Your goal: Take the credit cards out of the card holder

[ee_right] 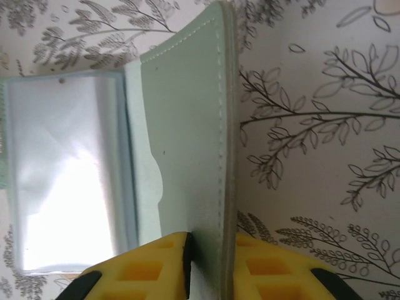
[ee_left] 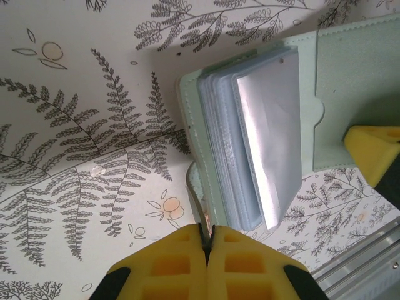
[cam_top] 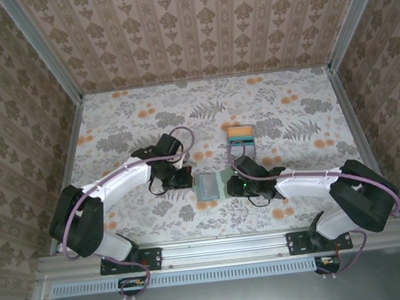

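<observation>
My right gripper is holding the card holder's flap slanted up between its fingers, so I should lay it flatter and pinch its edge (ee_right: 227, 203) before my left gripper reaches the sleeves.
The card holder (cam_top: 209, 185) lies open on the floral table between my two grippers. It is pale sage green with clear plastic sleeves (ee_left: 262, 131) fanned up from its middle. My left gripper (ee_left: 207, 234) is shut on the thin edge of its left flap (ee_left: 195, 187). My right gripper (ee_right: 211, 250) is partly open around the right flap (ee_right: 187, 125), which stands up on edge between the yellow fingers. In the left wrist view one right fingertip (ee_left: 375, 150) shows at that flap. Behind the holder the credit cards (cam_top: 241, 137) lie in a small stack, orange on top of teal.
Patterned walls close the table in at the back and both sides. A metal rail (cam_top: 224, 248) runs along the near edge, close in front of the holder (ee_left: 362, 262). Open tabletop lies to the left and at the far back.
</observation>
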